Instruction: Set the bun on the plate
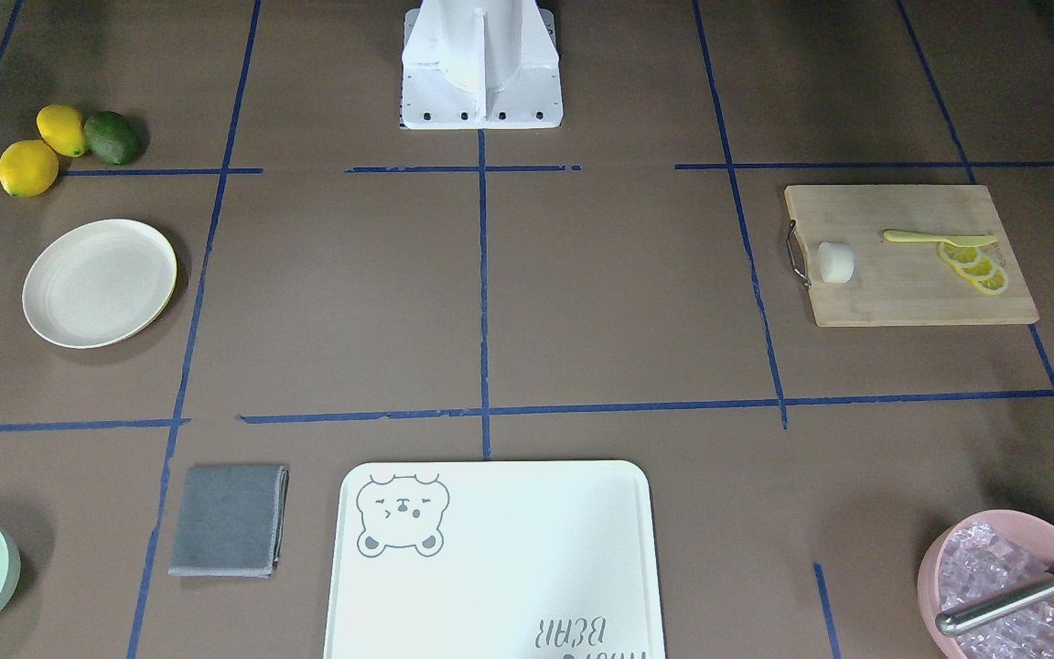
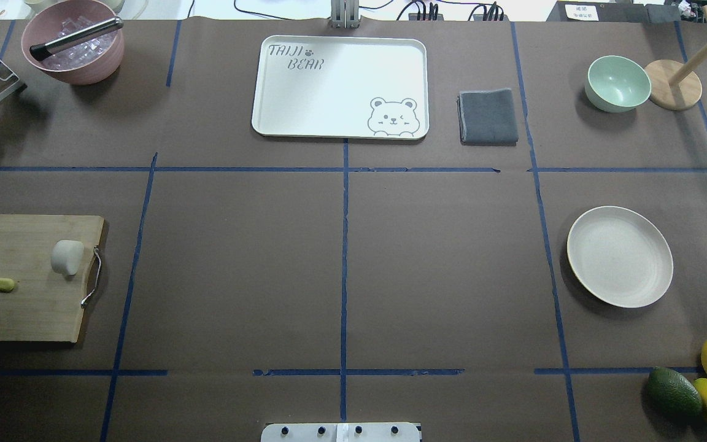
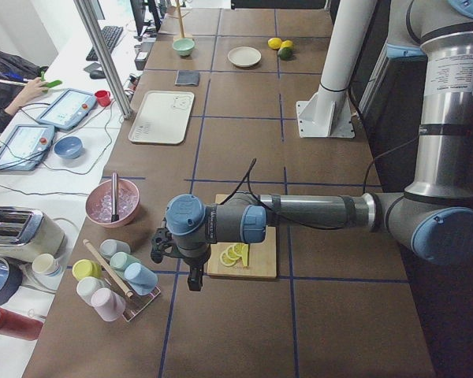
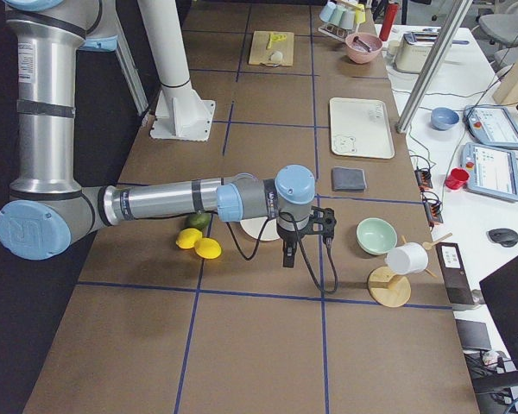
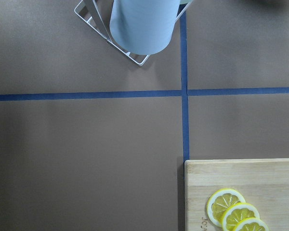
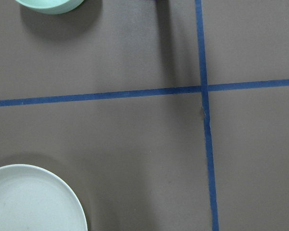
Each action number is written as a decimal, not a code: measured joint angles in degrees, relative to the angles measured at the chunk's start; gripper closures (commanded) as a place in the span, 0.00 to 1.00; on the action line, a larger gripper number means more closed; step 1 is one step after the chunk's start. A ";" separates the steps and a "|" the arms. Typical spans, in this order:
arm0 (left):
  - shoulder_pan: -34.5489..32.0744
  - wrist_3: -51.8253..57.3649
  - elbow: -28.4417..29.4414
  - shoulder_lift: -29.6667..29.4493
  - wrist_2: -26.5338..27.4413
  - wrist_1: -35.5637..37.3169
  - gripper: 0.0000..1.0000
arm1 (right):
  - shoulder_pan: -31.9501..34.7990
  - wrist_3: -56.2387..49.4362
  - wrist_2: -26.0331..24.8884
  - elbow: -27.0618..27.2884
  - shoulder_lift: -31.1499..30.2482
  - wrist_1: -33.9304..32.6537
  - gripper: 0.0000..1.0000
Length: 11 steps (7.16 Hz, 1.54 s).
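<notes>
Next, my right gripper moves to the cream plate and closes on the plate's edge (image 1: 26,275) (image 6: 86,226) farthest from the cutting board.
The small white bun (image 1: 836,262) (image 2: 67,256) lies on its side on the wooden cutting board (image 2: 28,307), near the board's metal handle. Across the table, the round cream plate (image 1: 99,282) (image 2: 619,256) sits with nothing on it; its edge also shows in the right wrist view (image 6: 33,199). My left gripper (image 3: 194,277) hangs beyond the board's outer end, away from the bun. Beside the plate hangs my right gripper (image 4: 287,254), on the side away from the table's middle. Both grippers show only in the side views, and they are open.
Lemon slices (image 1: 975,267) and a yellow knife (image 1: 939,239) share the board. A bear-print tray (image 2: 340,86), grey cloth (image 2: 488,116), green bowl (image 2: 617,83), pink ice bowl (image 2: 74,46), cup rack (image 3: 114,276), two lemons and an avocado (image 2: 674,391) ring the table.
</notes>
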 measured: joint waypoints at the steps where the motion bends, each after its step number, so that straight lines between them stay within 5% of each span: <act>1: 0.00 -0.02 0.01 -0.03 0.03 0.02 0.00 | -2.98 5.54 -0.74 -0.09 -1.77 6.78 0.01; 7: 0.00 -0.12 0.15 -0.10 0.05 0.05 0.00 | -20.44 27.17 -7.91 -6.31 -2.87 27.39 0.01; 11: 0.06 -0.12 0.11 -0.24 0.05 0.00 0.00 | -24.92 29.03 -8.51 -8.52 -2.77 29.78 0.12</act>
